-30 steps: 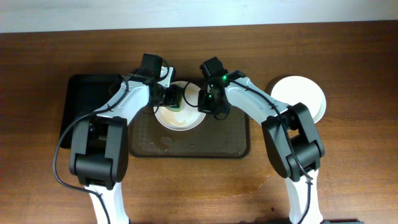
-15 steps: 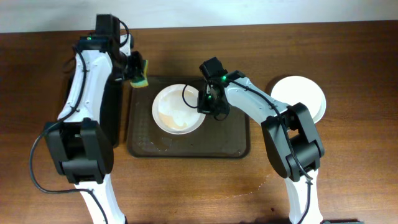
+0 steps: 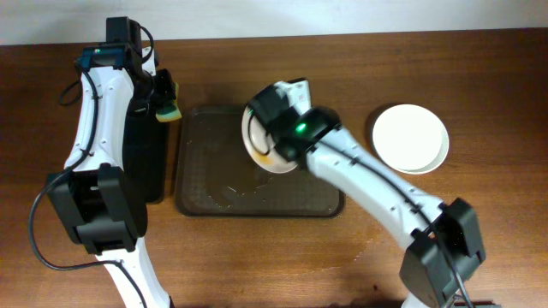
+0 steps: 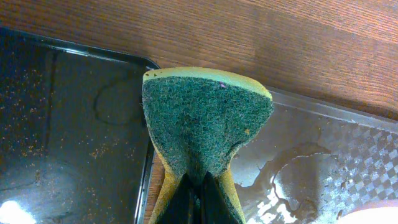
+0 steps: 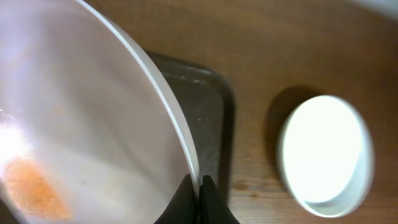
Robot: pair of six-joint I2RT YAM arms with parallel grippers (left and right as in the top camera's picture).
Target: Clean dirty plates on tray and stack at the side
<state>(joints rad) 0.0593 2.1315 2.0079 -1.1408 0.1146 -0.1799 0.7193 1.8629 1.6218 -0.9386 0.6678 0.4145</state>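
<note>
The white plate, now tilted above the brown tray, will be released by my right gripper on top of the clean white plates (image 3: 408, 139) (image 5: 326, 155) next to the brown tray.
My right gripper (image 5: 200, 184) is shut on the rim of a white plate (image 5: 81, 118) with an orange smear (image 5: 34, 180). In the overhead view it holds this plate (image 3: 257, 141) tilted and lifted above the right half of the brown tray (image 3: 214, 171). A clean white plate sits on the table to the right, also seen in the right wrist view (image 5: 323, 149). My left gripper (image 4: 200, 190) is shut on a green and yellow sponge (image 4: 205, 118), held over the gap between the trays (image 3: 167, 107).
A glossy black tray (image 3: 141, 158) lies left of the brown tray, under my left arm. A wet patch (image 3: 229, 193) shows on the brown tray's base. Bare wooden table runs along the front.
My right gripper has lifted the smeared plate off the brown tray and tilted it. My left gripper has carried the sponge off the plate, left to the black tray's edge.
</note>
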